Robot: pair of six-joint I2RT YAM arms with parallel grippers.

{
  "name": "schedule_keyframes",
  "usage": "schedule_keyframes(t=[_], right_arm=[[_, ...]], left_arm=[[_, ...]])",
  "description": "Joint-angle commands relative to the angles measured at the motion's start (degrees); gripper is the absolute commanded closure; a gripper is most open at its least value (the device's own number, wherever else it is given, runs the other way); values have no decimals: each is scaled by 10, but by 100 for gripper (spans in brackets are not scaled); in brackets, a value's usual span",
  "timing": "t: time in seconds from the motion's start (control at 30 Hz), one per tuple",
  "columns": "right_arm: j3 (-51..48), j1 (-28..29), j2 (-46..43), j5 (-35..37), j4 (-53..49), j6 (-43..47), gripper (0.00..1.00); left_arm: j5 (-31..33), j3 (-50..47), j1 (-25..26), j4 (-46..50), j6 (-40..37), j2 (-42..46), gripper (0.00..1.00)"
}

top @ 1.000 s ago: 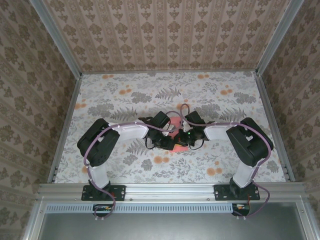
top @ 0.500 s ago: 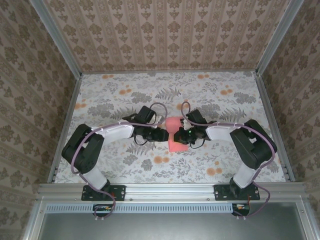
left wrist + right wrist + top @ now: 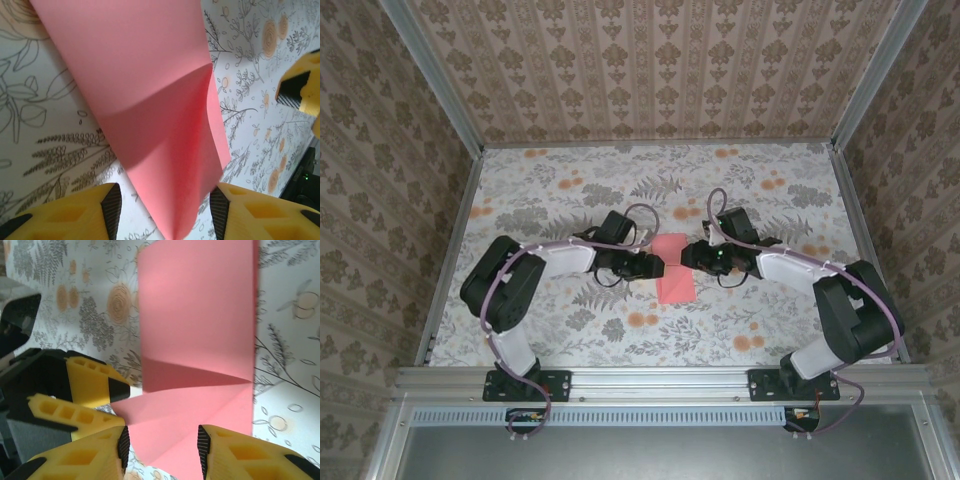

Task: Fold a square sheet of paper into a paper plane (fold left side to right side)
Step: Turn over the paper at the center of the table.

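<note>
The paper's near part is buckling at a slant, so my right gripper will pinch the paper's raised part (image 3: 167, 442), lift the paper clear and bring it to my left gripper.
The square sheet of paper (image 3: 673, 270) lies on the flowered table as a narrow salmon-pink rectangle, folded over on itself. In the left wrist view the paper (image 3: 150, 90) has its top layer bowed up a little, casting a shadow. My left gripper (image 3: 653, 264) is at its left edge, open, and the paper's near tip lies loose between the pads (image 3: 111, 207). My right gripper (image 3: 688, 256) is at the right edge, also open, and the paper (image 3: 200, 315) lies below its pads (image 3: 202, 447). The left gripper's yellow fingers (image 3: 92, 385) appear in the right wrist view.
The floral tabletop (image 3: 570, 190) is ringed by a metal frame and patterned walls. Both arms reach in low from the near rail (image 3: 660, 380), elbows out to the sides, cables looping above the wrists. Bare table lies behind and in front of the paper.
Both grippers have opened and backed off the paper, left one leftward, right one rightward. The folded sheet, earlier covered across the middle by them, now lies mostly uncovered, with only their tips still over its side edges.
</note>
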State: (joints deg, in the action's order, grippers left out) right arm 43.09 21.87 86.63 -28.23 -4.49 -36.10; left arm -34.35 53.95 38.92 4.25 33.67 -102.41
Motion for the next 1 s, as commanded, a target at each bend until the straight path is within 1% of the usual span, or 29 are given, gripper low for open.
schedule_keyframes(t=[0.0,0.07,0.1,0.23,0.3,0.33,0.43,0.53,0.67,0.8,0.97], right_arm=[[-16,-5,-22,5,-21,9,54],[-22,-8,-25,0,-19,7,52],[-26,-9,-26,-5,-17,7,51],[-35,-9,-22,-25,-7,1,50],[-38,-8,-19,-33,0,-4,47],[-38,-8,-16,-39,5,-7,45],[-40,-9,0,-64,31,-21,42],[-37,-5,20,-92,68,-40,42],[-23,5,49,-103,88,-50,43],[-10,15,84,-112,121,-68,46],[1,26,123,-130,167,-97,54]], left_arm=[[-15,24,2,-14,-6,-12,52],[-17,29,3,-18,-9,-14,56],[-16,32,3,-18,-10,-13,59],[-5,28,2,-18,-13,-5,83],[5,20,2,-18,-13,6,90],[10,15,1,-18,-13,13,91],[23,5,-1,-15,-14,29,92],[24,1,-4,-12,-15,35,91],[28,1,-4,-11,-14,38,90],[28,1,-3,-9,-14,38,90],[32,-2,-5,-9,-13,41,87]])
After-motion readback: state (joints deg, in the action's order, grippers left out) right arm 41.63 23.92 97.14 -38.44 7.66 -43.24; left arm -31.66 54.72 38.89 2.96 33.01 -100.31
